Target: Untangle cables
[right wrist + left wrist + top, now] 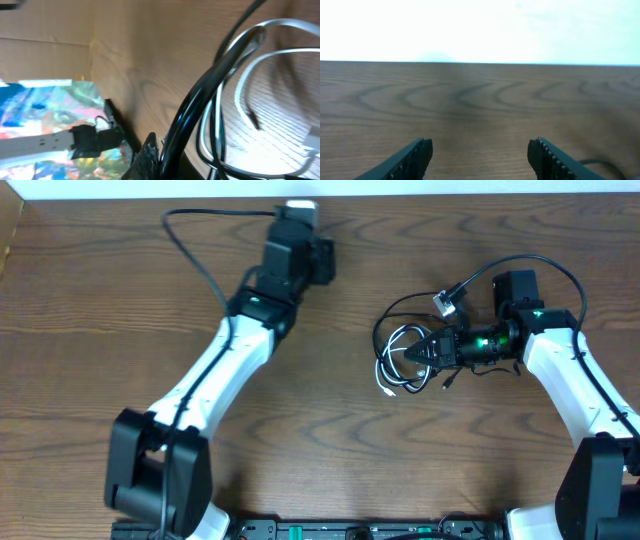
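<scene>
Next, my right gripper lets go of the black cable so that it rests on bare wood [364,350] together with the rest of the tangle, toward my left gripper.
The cables lie tangled at the table's right middle. The white cable [396,370] is coiled in small loops. The black cable [384,321] loops around and over it. My right gripper [416,353] points left into the tangle and is shut on the black cable [210,85], which runs up from between the two fingertips [150,152]. The white cable [270,55] curves behind it. My left gripper [299,218] is open and empty [480,150] over bare wood near the far edge, well away from the cables.
The wooden table [330,430] ends at a white wall at the back [480,30]. A thicker black wire [190,250] runs along the left arm, and another [560,275] arcs above the right arm. A cardboard wall [45,45] stands beyond the left edge.
</scene>
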Motion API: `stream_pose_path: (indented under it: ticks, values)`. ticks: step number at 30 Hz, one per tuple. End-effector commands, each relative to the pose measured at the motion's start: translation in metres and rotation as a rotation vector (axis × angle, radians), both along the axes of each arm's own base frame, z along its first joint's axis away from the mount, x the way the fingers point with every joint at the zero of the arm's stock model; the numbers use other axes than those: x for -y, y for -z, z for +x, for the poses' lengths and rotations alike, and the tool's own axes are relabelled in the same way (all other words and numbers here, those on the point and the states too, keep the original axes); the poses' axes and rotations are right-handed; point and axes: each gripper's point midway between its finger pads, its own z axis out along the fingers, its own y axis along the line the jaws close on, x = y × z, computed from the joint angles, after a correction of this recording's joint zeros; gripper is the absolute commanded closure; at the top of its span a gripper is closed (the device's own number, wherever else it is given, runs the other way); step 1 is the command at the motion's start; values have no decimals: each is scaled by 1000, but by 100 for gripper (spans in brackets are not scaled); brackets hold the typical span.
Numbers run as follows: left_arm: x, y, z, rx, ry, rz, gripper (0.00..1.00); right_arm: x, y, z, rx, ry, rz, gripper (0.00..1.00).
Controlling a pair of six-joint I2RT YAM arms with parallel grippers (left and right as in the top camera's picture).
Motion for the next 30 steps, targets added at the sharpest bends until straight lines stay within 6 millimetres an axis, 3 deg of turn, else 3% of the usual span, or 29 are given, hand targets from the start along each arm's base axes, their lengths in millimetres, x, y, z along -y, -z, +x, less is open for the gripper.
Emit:
stream_pose_path:
  ticks: [1, 5, 7, 10, 15, 19, 23, 28, 30]
  values:
    - [15, -11, -19, -37, 97, -71, 34, 0, -2, 6, 58, -10, -22, 99]
    - [58, 13, -66, -242, 372, -185, 33, -6, -12, 11, 87, -11, 33, 99]
    - [69, 25, -86, -330, 427, -199, 33, -9, -17, 13, 99, -18, 67, 99]
    - [78, 42, -99, -382, 466, -156, 32, -15, -31, 12, 119, -43, 150, 99]
    - [99, 57, -106, -393, 525, -130, 25, -22, -48, 7, 122, -77, 254, 99]
    - [112, 67, -115, -406, 575, -97, 24, -23, -54, 15, 107, -49, 273, 99]
    - [122, 68, -122, -389, 621, -70, 19, -30, -82, 15, 158, -112, 409, 99]
    - [116, 67, -108, -342, 562, -26, 18, -44, -97, 10, 169, -177, 469, 99]
    - [104, 66, -91, -291, 472, 32, 18, -53, -103, 6, 179, -213, 487, 99]
